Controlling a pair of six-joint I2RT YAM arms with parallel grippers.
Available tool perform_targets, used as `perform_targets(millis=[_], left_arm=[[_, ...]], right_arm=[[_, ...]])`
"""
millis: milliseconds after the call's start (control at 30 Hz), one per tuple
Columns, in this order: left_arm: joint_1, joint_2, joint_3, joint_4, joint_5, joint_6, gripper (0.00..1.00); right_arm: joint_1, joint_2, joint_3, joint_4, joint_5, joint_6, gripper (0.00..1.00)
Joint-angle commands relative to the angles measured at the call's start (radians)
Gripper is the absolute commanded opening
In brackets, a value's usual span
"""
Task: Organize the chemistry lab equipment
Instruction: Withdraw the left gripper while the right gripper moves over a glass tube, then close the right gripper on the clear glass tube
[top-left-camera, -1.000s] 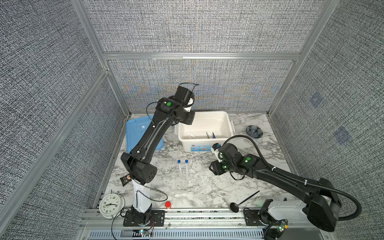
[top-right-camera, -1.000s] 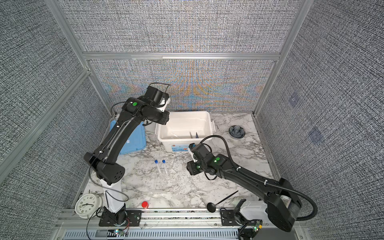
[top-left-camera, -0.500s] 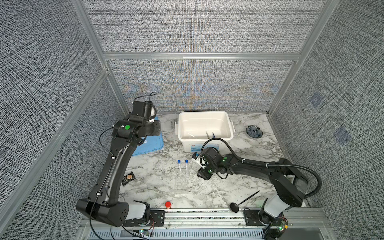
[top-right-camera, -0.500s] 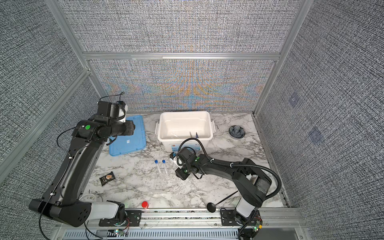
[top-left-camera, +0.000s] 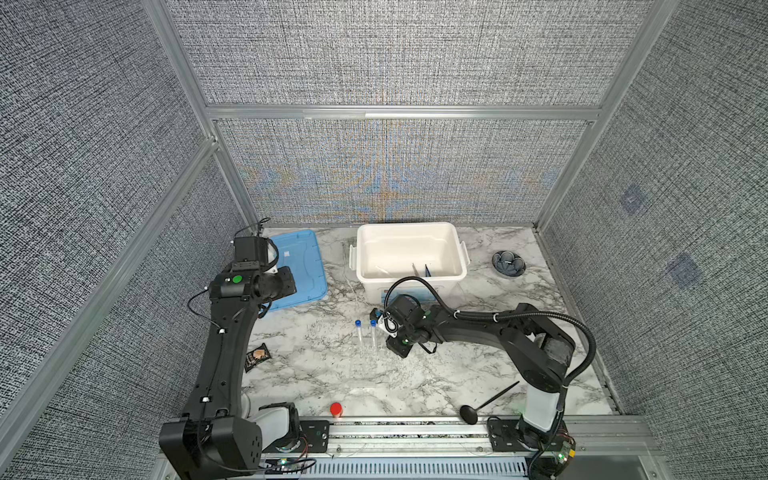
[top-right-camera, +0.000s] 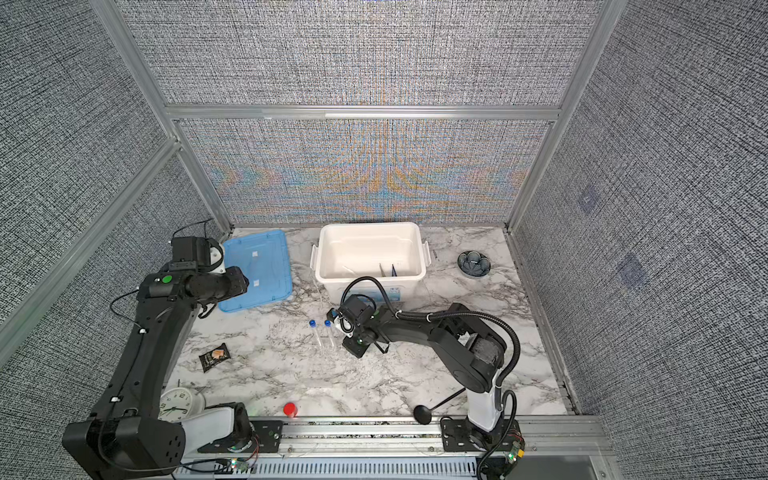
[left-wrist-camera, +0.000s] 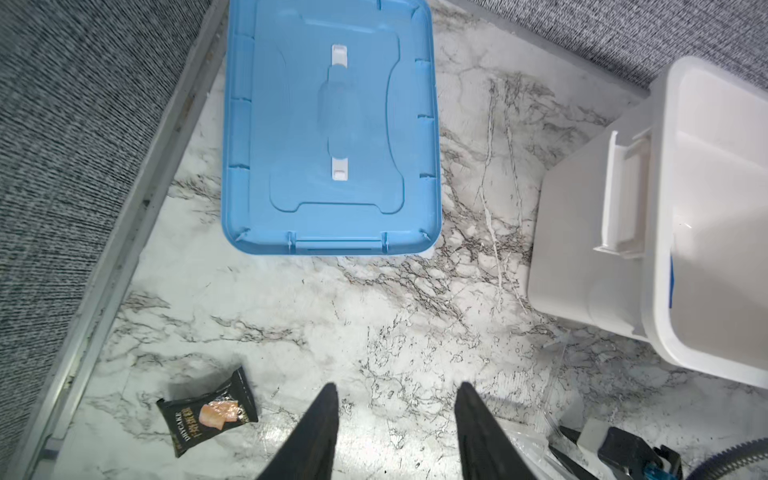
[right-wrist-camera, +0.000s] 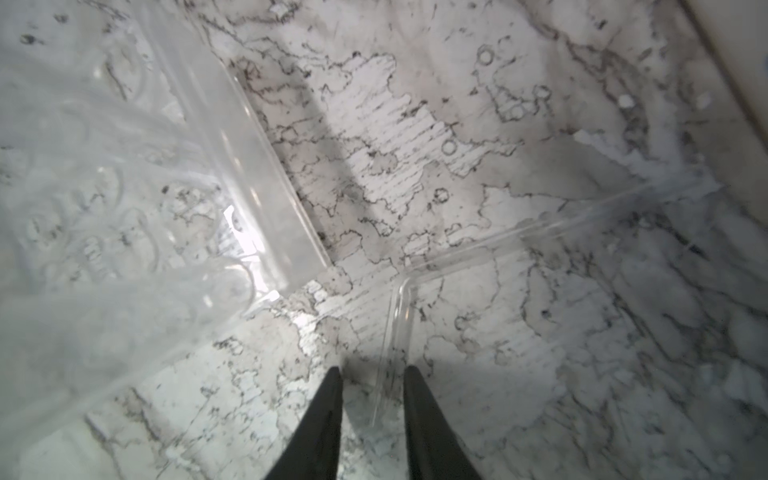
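Note:
My right gripper has its fingers around the bent glass tube's short end beside the rack, so next I should close them and lift the tube (right-wrist-camera: 464, 257) off the table.
Two clear blue-capped tubes (top-left-camera: 365, 332) stand at the middle of the marble table, in a clear rack (right-wrist-camera: 124, 208) that is hard to make out from above. My right gripper (right-wrist-camera: 372, 369) is low beside them (top-left-camera: 379, 323). Its jaws stand narrowly apart, with a thin bent clear dropper (right-wrist-camera: 397, 324) lying on the table between them. The white bin (top-left-camera: 457, 249) behind holds silver tweezers (top-left-camera: 415, 269), dark blue forceps (top-left-camera: 428, 271) and a clear dropper (top-left-camera: 382, 271). My left gripper (left-wrist-camera: 395, 390) hangs open and empty, high above bare marble in front of the blue lid (left-wrist-camera: 332, 124).
A snack packet (top-left-camera: 257, 357) lies front left and a white clock (top-right-camera: 178, 403) by the left arm's base. A red cap (top-left-camera: 336, 409) and a black ladle (top-left-camera: 486, 403) lie near the front rail. A grey-blue flower-shaped dish (top-left-camera: 508, 264) sits right of the bin.
The left arm swung from over the bin to the left, above the lid. The right gripper slid left toward the tubes, and its jaws narrowed around the dropper.

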Motion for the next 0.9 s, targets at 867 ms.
perform_targets(millis=[867], left_arm=[[0.005, 0.054, -0.035, 0.079, 0.056, -0.006, 0.48]], right_arm=[[0.086, -0.404, -0.417, -0.101, 0.100, 0.268, 0.13]])
